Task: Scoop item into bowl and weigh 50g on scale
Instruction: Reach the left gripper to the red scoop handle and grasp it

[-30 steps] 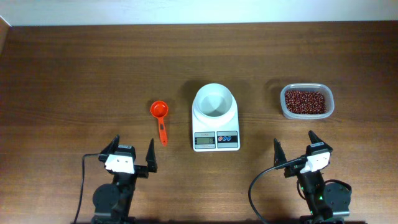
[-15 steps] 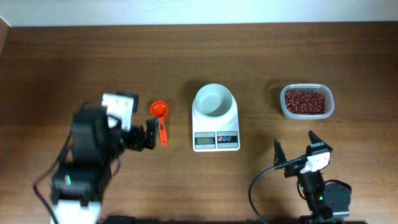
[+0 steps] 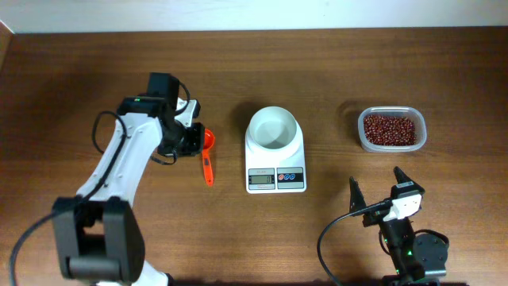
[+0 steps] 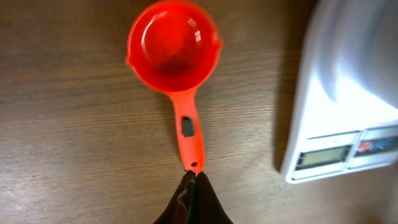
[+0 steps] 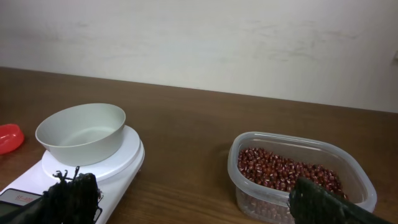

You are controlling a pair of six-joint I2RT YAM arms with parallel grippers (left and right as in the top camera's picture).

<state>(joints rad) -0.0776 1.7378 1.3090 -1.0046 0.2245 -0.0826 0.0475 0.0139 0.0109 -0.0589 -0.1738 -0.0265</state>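
Observation:
The left gripper's shut fingers point at the end of the orange scoop's handle, so the robot should open them and take the handle (image 3: pixel 206 156) near the cup.
The white bowl (image 3: pixel 274 110) stands empty on the white scale (image 3: pixel 275 179) at mid-table. The dark red-brown beans (image 3: pixel 389 129) fill a clear tub (image 3: pixel 361 133) at the right. An orange scoop (image 3: pixel 206 155) lies flat left of the scale. My left gripper (image 3: pixel 193 139) hovers by the scoop's cup. In the left wrist view its shut fingertips (image 4: pixel 193 178) meet just below the end of the scoop (image 4: pixel 174 50) handle; I cannot tell whether they touch it. My right gripper (image 3: pixel 375 181) rests open near the front edge, facing the bowl (image 5: pixel 84 134) and beans (image 5: pixel 283 171).
The scale (image 4: pixel 336 124) sits close to the right of the scoop, its display towards the front. In the right wrist view the tub (image 5: pixel 249 186) stands right of the scale (image 5: pixel 121 165). A pale wall runs along the table's far edge.
My left arm has swung from its rest at the front left out to the scoop, and its jaws have gone from open to shut. The scoop and right arm have not moved.

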